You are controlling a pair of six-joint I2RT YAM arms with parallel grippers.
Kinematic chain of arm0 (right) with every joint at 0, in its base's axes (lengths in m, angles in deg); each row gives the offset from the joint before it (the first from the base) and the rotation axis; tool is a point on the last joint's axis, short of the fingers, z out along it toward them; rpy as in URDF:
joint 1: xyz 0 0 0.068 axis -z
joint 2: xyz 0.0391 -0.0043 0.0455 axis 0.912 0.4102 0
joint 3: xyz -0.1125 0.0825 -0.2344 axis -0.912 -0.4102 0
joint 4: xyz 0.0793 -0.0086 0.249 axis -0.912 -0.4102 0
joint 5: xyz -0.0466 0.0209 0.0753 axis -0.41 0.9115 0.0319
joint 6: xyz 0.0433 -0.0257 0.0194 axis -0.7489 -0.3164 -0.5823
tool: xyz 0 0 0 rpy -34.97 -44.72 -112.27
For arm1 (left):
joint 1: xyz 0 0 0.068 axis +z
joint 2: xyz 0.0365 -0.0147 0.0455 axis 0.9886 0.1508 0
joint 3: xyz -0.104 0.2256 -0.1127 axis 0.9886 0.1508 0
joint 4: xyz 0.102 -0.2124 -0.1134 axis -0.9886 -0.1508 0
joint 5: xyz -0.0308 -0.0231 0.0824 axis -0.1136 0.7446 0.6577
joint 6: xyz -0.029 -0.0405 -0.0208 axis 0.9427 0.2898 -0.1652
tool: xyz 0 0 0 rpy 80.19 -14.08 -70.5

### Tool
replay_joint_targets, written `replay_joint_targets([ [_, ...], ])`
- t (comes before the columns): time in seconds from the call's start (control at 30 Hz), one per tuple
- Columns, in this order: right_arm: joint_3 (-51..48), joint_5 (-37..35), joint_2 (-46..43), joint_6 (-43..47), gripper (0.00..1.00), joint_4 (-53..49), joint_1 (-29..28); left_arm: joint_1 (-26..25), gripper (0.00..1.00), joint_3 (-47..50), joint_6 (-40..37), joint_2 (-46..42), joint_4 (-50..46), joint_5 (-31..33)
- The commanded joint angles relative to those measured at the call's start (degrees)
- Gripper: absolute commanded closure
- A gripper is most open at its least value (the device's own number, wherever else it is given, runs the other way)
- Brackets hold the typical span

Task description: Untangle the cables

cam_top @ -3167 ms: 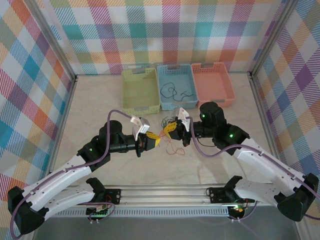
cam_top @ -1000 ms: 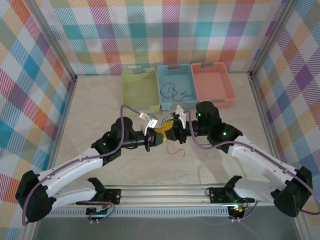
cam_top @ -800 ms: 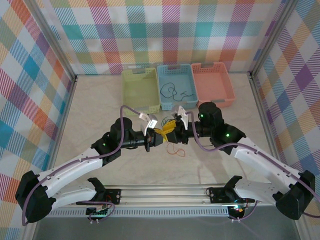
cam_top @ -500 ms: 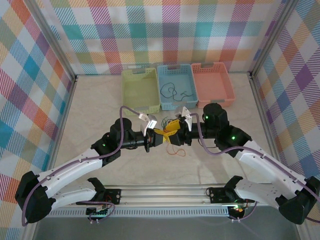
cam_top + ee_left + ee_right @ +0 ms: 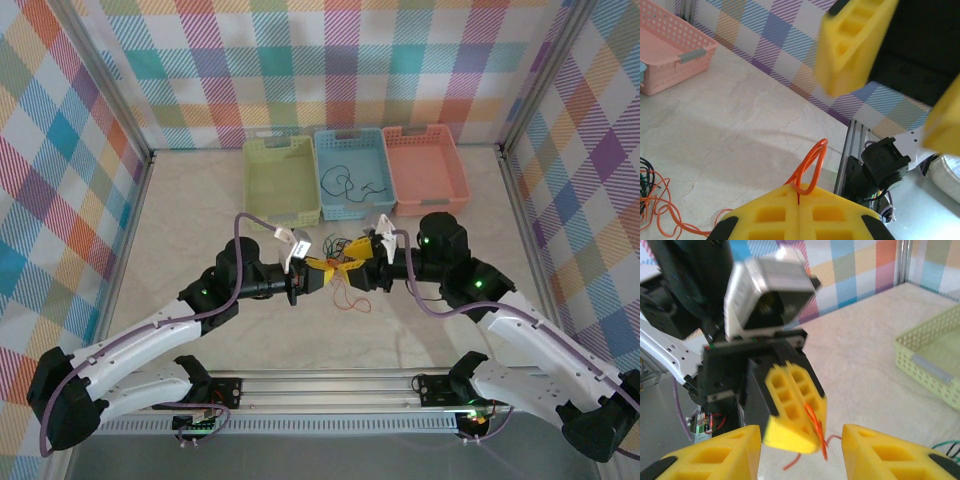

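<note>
Orange-red cable still trails into the tangle below the robot's left gripper, so next the right gripper takes the loop [image 5: 821, 162] before the left gripper grips the orange-red cable lower down.
My left gripper [image 5: 318, 277] is shut on a loop of orange-red cable [image 5: 812, 160] that sticks out past its yellow fingertips [image 5: 799, 192]. The rest of the cables [image 5: 348, 296] trail down onto the table below, with dark strands [image 5: 334, 245] just behind the grippers. My right gripper [image 5: 357, 268] faces the left one at close range and stands open. In the right wrist view its fingers [image 5: 715, 452] sit either side of the left gripper's shut tips [image 5: 792, 405], from which the orange cable [image 5: 816, 429] hangs. Nothing is between the right pads.
Three baskets stand at the back: yellow-green [image 5: 281, 181], blue [image 5: 352, 172] with a thin black cable in it, and pink [image 5: 425, 165]. Plaid walls close the sides. Loose orange strands [image 5: 662, 210] lie on the marble tabletop [image 5: 190, 215].
My right gripper has drawn back to the right, away from the left gripper, and its jaws now stand partly open. The left gripper has stayed put, still pinching the orange loop.
</note>
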Motion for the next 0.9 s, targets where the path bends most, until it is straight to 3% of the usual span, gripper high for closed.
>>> replay_joint_targets([
  [0.0,-1.7,0.9,0.4,-0.9,0.53,0.9,1.2,-0.5,1.00,0.7,-1.0,-1.7,1.5,-1.2],
  [0.37,-2.7,11.0,3.3,-2.1,0.57,6.2,3.9,-0.5,1.00,0.4,-1.0,-2.1,1.0,-2.1],
  [0.87,-2.1,13.5,4.7,-1.1,0.95,6.6,4.0,-0.6,1.00,0.4,-1.0,-1.9,0.6,-2.4],
])
